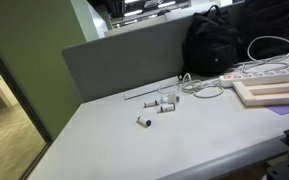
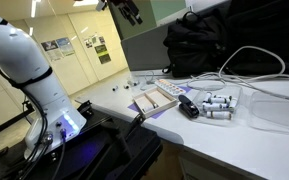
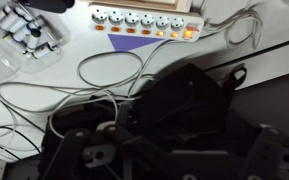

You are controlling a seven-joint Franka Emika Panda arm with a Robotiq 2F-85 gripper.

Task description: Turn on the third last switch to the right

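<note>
The white power strip is my gripper's next stop. I should go to it and close just above its switches (image 1: 259, 79) (image 3: 122, 30) toward the end by the clear container.
A white power strip (image 3: 144, 20) lies at the top of the wrist view, with a row of sockets and several small switches along its near edge; those toward the right end glow orange (image 3: 184, 33). It also shows in an exterior view (image 1: 259, 72), next to a black backpack. My gripper (image 2: 131, 12) hangs high above the table at the top edge of an exterior view. Its jaws are too small and dark to read. In the wrist view the fingers merge with the dark backpack below.
The black backpack (image 3: 174, 120) (image 1: 216, 42) (image 2: 209, 45) sits on the table with white cables (image 3: 109, 75) looped beside it. A wooden tray (image 1: 274, 93) (image 2: 154, 100), a clear container of white cylinders (image 3: 29, 40) (image 2: 216, 105) and loose cylinders (image 1: 164, 103) lie nearby. A grey partition (image 1: 124, 60) stands behind.
</note>
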